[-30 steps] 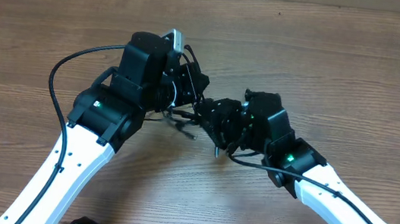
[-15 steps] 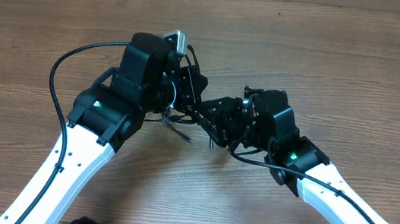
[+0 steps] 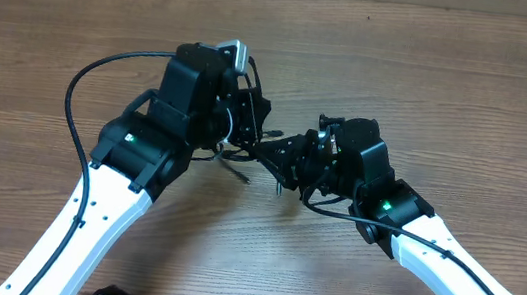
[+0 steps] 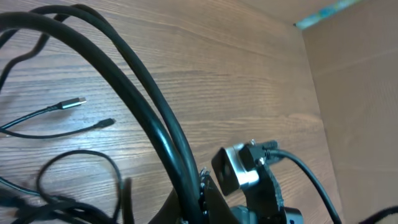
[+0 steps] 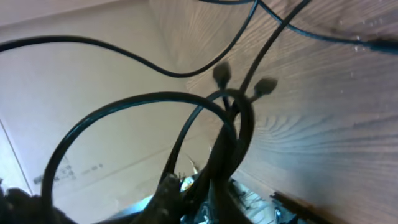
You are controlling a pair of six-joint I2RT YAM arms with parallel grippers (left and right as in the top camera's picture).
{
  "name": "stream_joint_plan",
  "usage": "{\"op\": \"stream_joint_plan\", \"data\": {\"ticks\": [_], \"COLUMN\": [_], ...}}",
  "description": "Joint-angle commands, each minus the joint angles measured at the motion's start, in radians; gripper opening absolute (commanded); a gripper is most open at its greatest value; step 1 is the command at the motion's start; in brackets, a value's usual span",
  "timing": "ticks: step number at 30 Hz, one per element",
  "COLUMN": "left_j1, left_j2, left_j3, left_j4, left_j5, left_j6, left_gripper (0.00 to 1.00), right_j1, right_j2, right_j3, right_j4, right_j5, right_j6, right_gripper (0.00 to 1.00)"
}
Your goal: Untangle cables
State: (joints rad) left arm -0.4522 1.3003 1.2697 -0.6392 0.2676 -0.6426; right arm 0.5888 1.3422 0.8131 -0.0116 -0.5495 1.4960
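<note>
Several cords are held together in my right gripper below their looped knot, so it should open and take just one cord from the bundle (image 3: pixel 239 154) beside my left gripper.
The cables are thin black cords bunched between my two grippers; a loose strand (image 3: pixel 237 169) hangs above the wooden table. My left gripper (image 3: pixel 251 131) is shut on the bundle, and in the left wrist view the cords (image 4: pixel 155 118) run down between its jaws (image 4: pixel 189 202). Two loose plug ends (image 4: pixel 76 102) hang above the wood. My right gripper (image 3: pixel 279 163) sits close against the left one, shut on the same bundle. In the right wrist view the cords loop (image 5: pixel 186 106) up from its jaws (image 5: pixel 208 190), with two plug ends (image 5: pixel 221 73) hanging.
The wooden table (image 3: pixel 423 77) spreads all round the arms. The left arm's own thick black wire (image 3: pixel 72 104) arcs out to the left. A cardboard wall (image 4: pixel 354 74) stands at the table's far edge.
My right gripper has moved up a little, and its jaws have drawn closer together. The left arm has barely moved.
</note>
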Motion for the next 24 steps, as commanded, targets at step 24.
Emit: {"op": "stream_joint_plan", "data": {"ticks": [24], "left_j1": [-0.059], "left_j2": [-0.018], "left_j3": [0.015], "left_j4": [0.091], "left_j5": [-0.044], "left_j6": [0.198], "left_gripper": [0.04], "right_j1": [-0.001], "right_j2": [-0.004], "right_j3": [0.011], "right_j4": [0.105], "right_j5": [-0.111], "right_j6": [0.180], "right_gripper": [0.47]}}
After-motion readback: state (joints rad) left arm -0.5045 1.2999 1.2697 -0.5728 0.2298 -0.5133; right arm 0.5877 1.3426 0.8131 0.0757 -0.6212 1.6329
